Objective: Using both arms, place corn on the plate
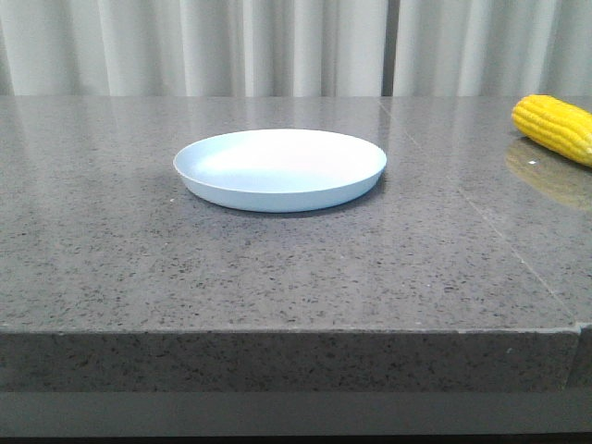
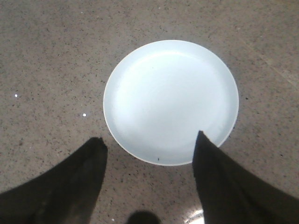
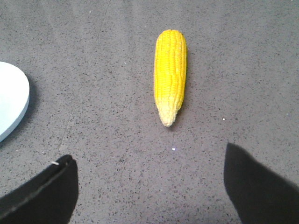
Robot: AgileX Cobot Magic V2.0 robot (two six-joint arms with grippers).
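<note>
The rounded half of the yellow corn [image 1: 551, 121] [image 3: 170, 63] is the part I should close my right gripper across, keeping away from the corn's pale tip.
The pale blue-white plate [image 1: 279, 168] sits empty on the grey stone table, near the middle. The yellow corn [image 1: 555, 127] lies on the table at the far right, cut off by the front view's edge. Neither gripper shows in the front view. In the left wrist view my left gripper [image 2: 149, 140] is open and empty above the table, just short of the plate [image 2: 170, 100]. In the right wrist view my right gripper [image 3: 148, 156] is open and empty, with the corn [image 3: 170, 74] lying ahead of it, its pale tip pointing toward the fingers. The plate's rim [image 3: 11, 105] shows at that view's side.
The grey speckled table [image 1: 277, 277] has a front edge close to the camera and a seam line running on its right part. White curtains hang behind it.
</note>
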